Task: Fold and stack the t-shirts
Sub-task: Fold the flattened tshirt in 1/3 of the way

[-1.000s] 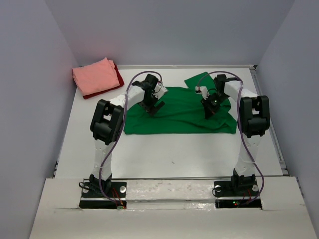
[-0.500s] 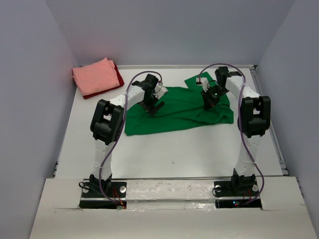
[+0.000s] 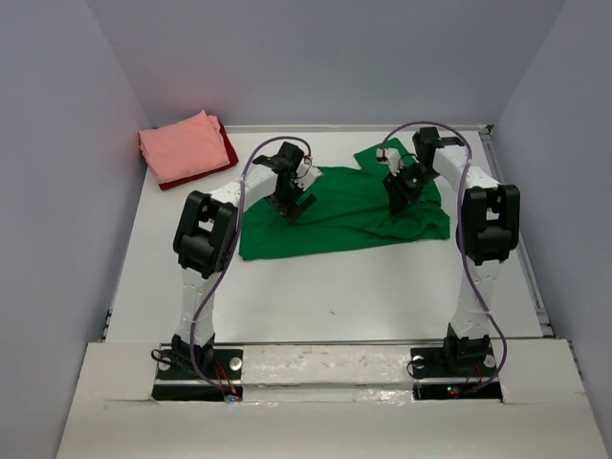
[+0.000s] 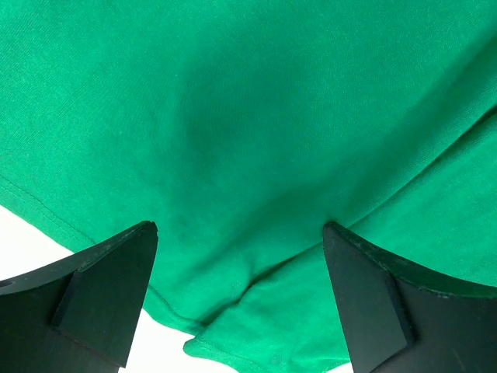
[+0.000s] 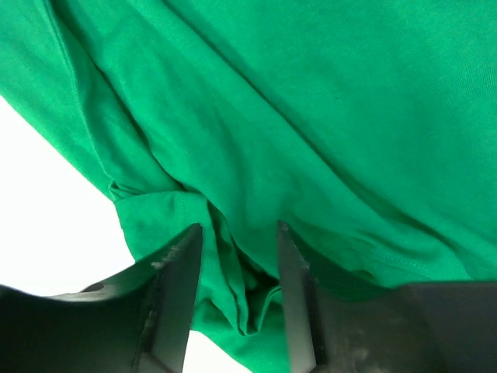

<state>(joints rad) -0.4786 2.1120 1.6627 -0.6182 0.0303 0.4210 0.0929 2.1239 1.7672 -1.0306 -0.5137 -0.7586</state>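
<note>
The green t-shirt's loose flap stands creased between my right gripper's open fingers; they should pinch the flap's hemmed corner (image 5: pixel 203 202) to smooth it.
The bright green t-shirt (image 3: pixel 335 215) lies spread across the middle of the table, its right side bunched and one sleeve (image 3: pixel 375 151) pointing to the back. My left gripper (image 3: pixel 293 207) hovers over the shirt's left part, wide open, with only flat cloth (image 4: pixel 248 116) and a hem fold beneath it (image 4: pixel 239 229). My right gripper (image 3: pixel 398 203) sits over the right side with its jaws partly apart, and a loose fold of green cloth (image 5: pixel 233 295) stands between its fingertips (image 5: pixel 238 229). A salmon pink t-shirt (image 3: pixel 182 145) lies folded on a dark red one (image 3: pixel 229 150) at the back left.
Bare white table (image 3: pixel 325 287) shows in front of the green shirt. A raised table rim (image 3: pixel 533 277) runs along the right side, close to the grey walls. Both arm bases (image 3: pixel 196 368) stand at the near edge.
The right gripper pulled the green shirt's near right edge toward the back, bunching it, then parted its jaws from shut. The left gripper stayed still and open.
</note>
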